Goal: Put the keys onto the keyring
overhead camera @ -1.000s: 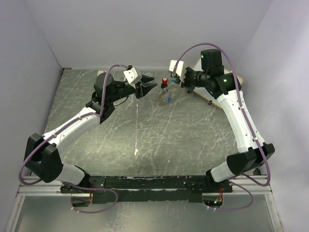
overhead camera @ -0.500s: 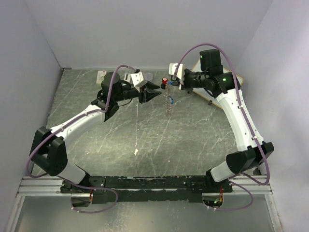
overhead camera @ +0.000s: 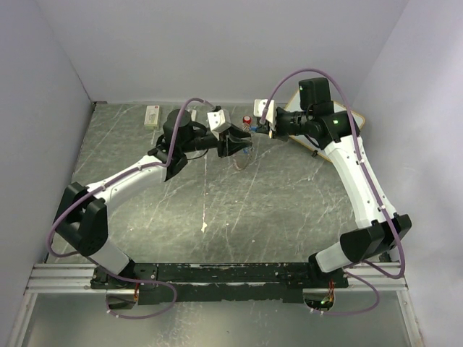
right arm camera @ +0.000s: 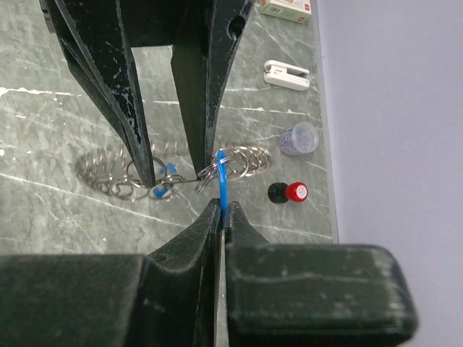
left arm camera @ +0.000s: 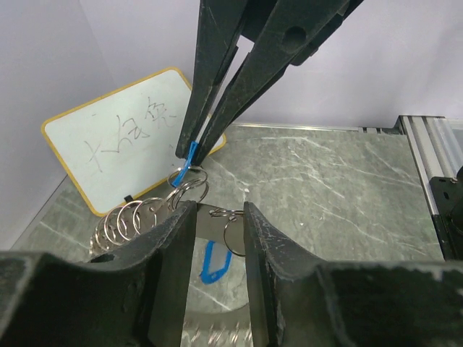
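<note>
My left gripper straddles the keyring's grey piece, off the small rings around the blue key's tip; it should open and pinch the rings [left arm camera: 192, 189] beside that key.
The keyring [overhead camera: 243, 157] hangs above the table between both grippers; its fringe of small rings [left arm camera: 134, 217] shows in both wrist views [right arm camera: 101, 173]. My right gripper [right arm camera: 221, 206] is shut on a blue key [right arm camera: 223, 181], seen edge-on, whose tip sits among the small rings. From the left wrist view the right gripper's tips [left arm camera: 189, 148] pinch that key [left arm camera: 190, 157]. My left gripper [left arm camera: 219, 210] is part open, its fingers [right arm camera: 137, 130] straddling the ring's grey band. A second blue key with a pale middle [left arm camera: 212, 262] shows below the band.
A red-and-black knob [right arm camera: 289, 192] and a clear small cup [right arm camera: 298, 139] stand on the marble table by the back wall. A white clip [right arm camera: 287, 74] and a small box [overhead camera: 152, 116] lie further left. A yellow-framed whiteboard [left arm camera: 116, 137] leans at the back right.
The left arm swung right until its part-open jaws came around the keyring. The ring, which dangled long from the right gripper, now hangs as an open loop between the grippers. The right gripper stayed shut.
</note>
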